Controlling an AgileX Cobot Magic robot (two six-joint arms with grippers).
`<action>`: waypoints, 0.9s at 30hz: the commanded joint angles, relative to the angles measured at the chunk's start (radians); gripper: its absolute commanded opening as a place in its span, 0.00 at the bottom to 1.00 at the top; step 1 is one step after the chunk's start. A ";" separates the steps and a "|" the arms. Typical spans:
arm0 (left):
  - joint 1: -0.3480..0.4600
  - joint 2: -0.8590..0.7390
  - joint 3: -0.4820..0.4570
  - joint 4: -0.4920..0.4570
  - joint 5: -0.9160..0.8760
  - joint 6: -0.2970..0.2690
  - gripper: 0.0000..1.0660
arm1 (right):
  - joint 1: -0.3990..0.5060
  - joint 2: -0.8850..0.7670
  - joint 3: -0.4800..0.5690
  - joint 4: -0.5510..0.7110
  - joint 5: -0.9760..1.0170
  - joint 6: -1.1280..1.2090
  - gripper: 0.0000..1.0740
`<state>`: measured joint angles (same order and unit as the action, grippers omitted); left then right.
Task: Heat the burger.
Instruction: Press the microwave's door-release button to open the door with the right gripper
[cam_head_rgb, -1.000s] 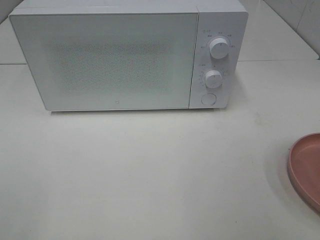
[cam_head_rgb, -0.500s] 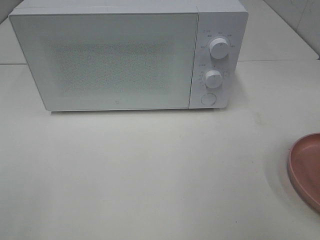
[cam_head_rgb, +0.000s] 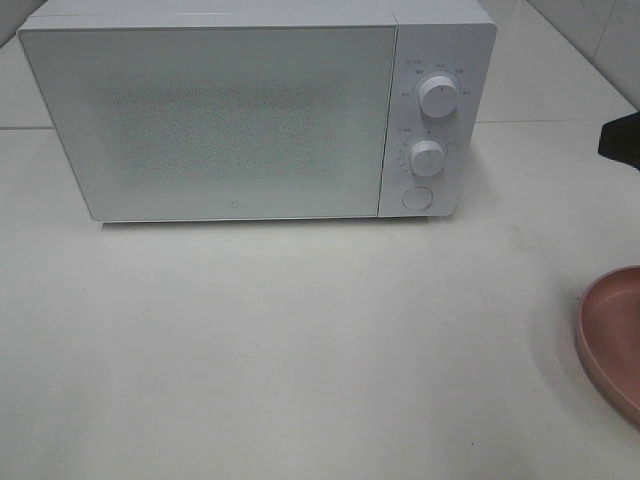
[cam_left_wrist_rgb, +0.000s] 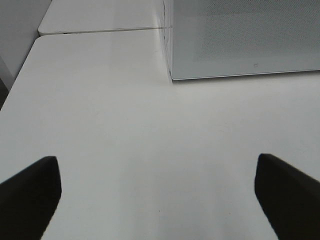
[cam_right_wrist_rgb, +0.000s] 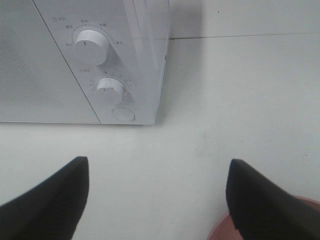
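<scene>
Next, I move my right gripper to the microwave's round button (cam_head_rgb: 418, 198) (cam_right_wrist_rgb: 123, 114), below the lower knob, and close its fingers together just in front of it.
The burger is out of view in every frame. The white microwave (cam_head_rgb: 210, 120) stands at the back of the table with its door shut. It also shows in the left wrist view (cam_left_wrist_rgb: 240, 40) and the right wrist view (cam_right_wrist_rgb: 45, 85). My left gripper (cam_left_wrist_rgb: 159, 197) is open and empty over bare table, in front of the microwave's left corner. My right gripper (cam_right_wrist_rgb: 157, 200) is open and empty, facing the microwave's control panel. A dark part of it shows at the right edge of the exterior view (cam_head_rgb: 622, 142).
The panel has an upper knob (cam_head_rgb: 438, 95), a lower knob (cam_head_rgb: 427, 158) and a round button (cam_head_rgb: 416, 198). An empty pink plate (cam_head_rgb: 612, 340) lies at the table's right edge, just below the right gripper (cam_right_wrist_rgb: 222, 232). A tiled wall rises at the back right.
A dark part of the right gripper has come into the exterior view at the right edge. The microwave and the pink plate have not moved.
</scene>
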<state>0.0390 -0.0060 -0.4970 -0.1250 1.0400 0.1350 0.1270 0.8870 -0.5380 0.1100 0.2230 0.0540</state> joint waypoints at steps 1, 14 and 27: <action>0.002 -0.020 0.003 -0.006 -0.004 -0.003 0.92 | -0.003 0.049 -0.002 -0.012 -0.076 -0.007 0.69; 0.002 -0.020 0.003 -0.006 -0.004 -0.003 0.92 | -0.003 0.247 0.157 -0.028 -0.670 -0.008 0.69; 0.002 -0.020 0.003 -0.006 -0.004 -0.003 0.92 | 0.202 0.538 0.289 0.213 -1.339 -0.259 0.69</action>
<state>0.0390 -0.0060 -0.4970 -0.1250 1.0400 0.1350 0.2640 1.3840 -0.2500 0.2260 -1.0310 -0.1300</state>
